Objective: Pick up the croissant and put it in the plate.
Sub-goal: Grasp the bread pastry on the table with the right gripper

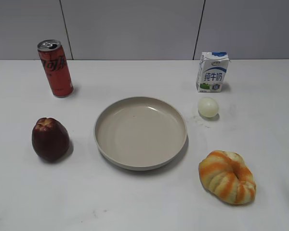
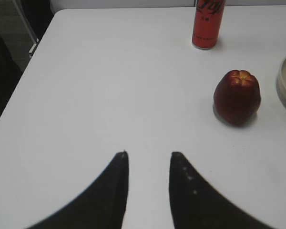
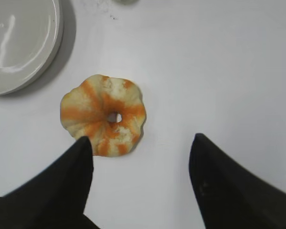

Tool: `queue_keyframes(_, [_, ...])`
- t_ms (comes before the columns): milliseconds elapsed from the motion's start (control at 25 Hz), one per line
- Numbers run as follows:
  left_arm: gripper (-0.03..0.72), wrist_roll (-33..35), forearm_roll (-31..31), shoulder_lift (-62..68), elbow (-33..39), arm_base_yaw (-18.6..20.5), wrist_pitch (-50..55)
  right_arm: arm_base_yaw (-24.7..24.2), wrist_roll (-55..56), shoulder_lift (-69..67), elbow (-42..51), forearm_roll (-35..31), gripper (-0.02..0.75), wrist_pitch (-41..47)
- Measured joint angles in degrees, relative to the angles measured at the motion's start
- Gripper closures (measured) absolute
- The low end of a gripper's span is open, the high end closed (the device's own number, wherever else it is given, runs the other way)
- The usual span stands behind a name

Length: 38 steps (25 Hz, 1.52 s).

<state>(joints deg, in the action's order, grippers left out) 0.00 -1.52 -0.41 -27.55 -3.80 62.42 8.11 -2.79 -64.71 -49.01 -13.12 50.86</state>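
I should next move my right gripper over to the croissant and grab the thick side (image 1: 215, 170) (image 3: 87, 113) that is closest to the plate, next to the croissant's hole.
The croissant (image 1: 227, 176), ring-like with orange and cream stripes, lies on the white table at the front right, to the right of the plate (image 1: 111, 154). In the right wrist view the croissant (image 3: 103, 114) lies just ahead of the left fingertip of my right gripper (image 3: 140, 138), which is open wide and empty above the table. The plate's rim (image 3: 56, 43) shows at the top left there. My left gripper (image 2: 148, 153) is open and empty over bare table, with the plate's edge (image 2: 282, 86) at the far right. Only a dark tip of the right gripper shows in the exterior view.
A dark red apple (image 1: 50, 138) sits left of the plate, also in the left wrist view (image 2: 237, 97). A red soda can (image 1: 55, 68) stands at the back left. A milk carton (image 1: 212, 71) and a pale egg (image 1: 208, 107) are at the back right.
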Motion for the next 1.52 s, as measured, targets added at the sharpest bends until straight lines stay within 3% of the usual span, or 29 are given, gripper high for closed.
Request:
queue_keyframes(160, [0.455,0.0,0.0,0.0,0.0,0.0,0.0,2.6,-2.2,-8.8,-4.0,-2.3,0.262,0.3])
queue_keyframes(560, [0.455,0.0,0.0,0.0,0.0,0.0,0.0,18.3,-2.5,-26.8,-7.8,-1.6,0.209,-0.8])
queue_keyframes(1040, [0.455,0.0,0.0,0.0,0.0,0.0,0.0,19.7,-0.4,-43.8,-8.4,0.6,0.21,-5.1])
queue_keyframes(1160, [0.455,0.0,0.0,0.0,0.0,0.0,0.0,19.7,-0.3,-44.6,-8.5,0.9,0.297,-5.1])
queue_keyframes(1320, [0.455,0.0,0.0,0.0,0.0,0.0,0.0,19.7,-0.2,-44.7,-9.5,1.7,0.589,-3.7])
queue_keyframes(1520, [0.455,0.0,0.0,0.0,0.0,0.0,0.0,19.8,-0.2,-44.9,-14.0,2.2,0.592,4.4])
